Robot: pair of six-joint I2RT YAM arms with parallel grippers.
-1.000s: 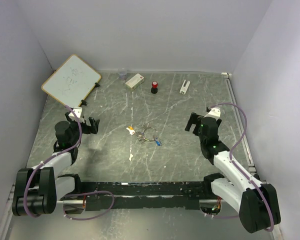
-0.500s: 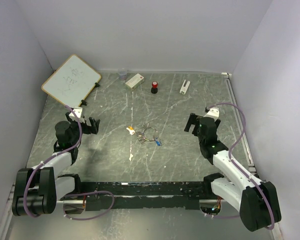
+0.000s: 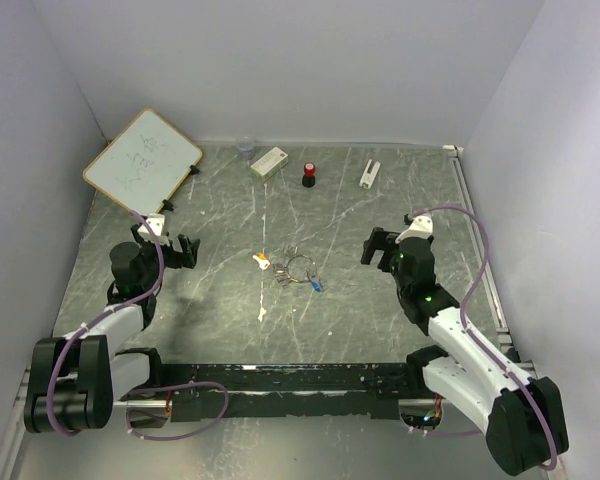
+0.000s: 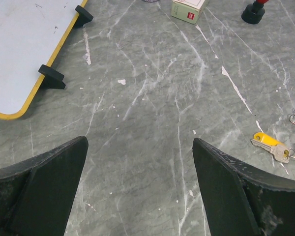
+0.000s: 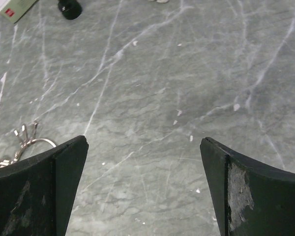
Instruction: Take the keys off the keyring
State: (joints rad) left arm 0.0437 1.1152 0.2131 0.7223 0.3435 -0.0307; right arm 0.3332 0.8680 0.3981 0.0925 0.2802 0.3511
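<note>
Next, my right gripper goes to the silver key with the blue tag (image 3: 317, 285) on the keyring and closes on the key below its head.
The keyring (image 3: 298, 267) lies on the marbled grey table near the middle, a thin silvery ring with keys around it. An orange-yellow-headed key (image 3: 262, 262) lies at its left, and a blue-headed key (image 3: 317, 284) at its lower right. The left wrist view shows the yellow key (image 4: 269, 144) at the right edge. The ring (image 5: 32, 144) shows at the left of the right wrist view. My left gripper (image 3: 183, 251) sits open left of the keys, holding nothing. My right gripper (image 3: 376, 246) is open to their right, empty too.
A small whiteboard (image 3: 142, 163) leans at the back left. Along the back stand a white box (image 3: 269, 161), a red-capped black bottle (image 3: 309, 175), a small clear cup (image 3: 245, 148) and a white clip-like piece (image 3: 369, 174). A metal rail (image 3: 473, 240) runs along the right edge.
The right arm has shifted a little to the left, toward the keys. The left arm and the keys have not moved.
</note>
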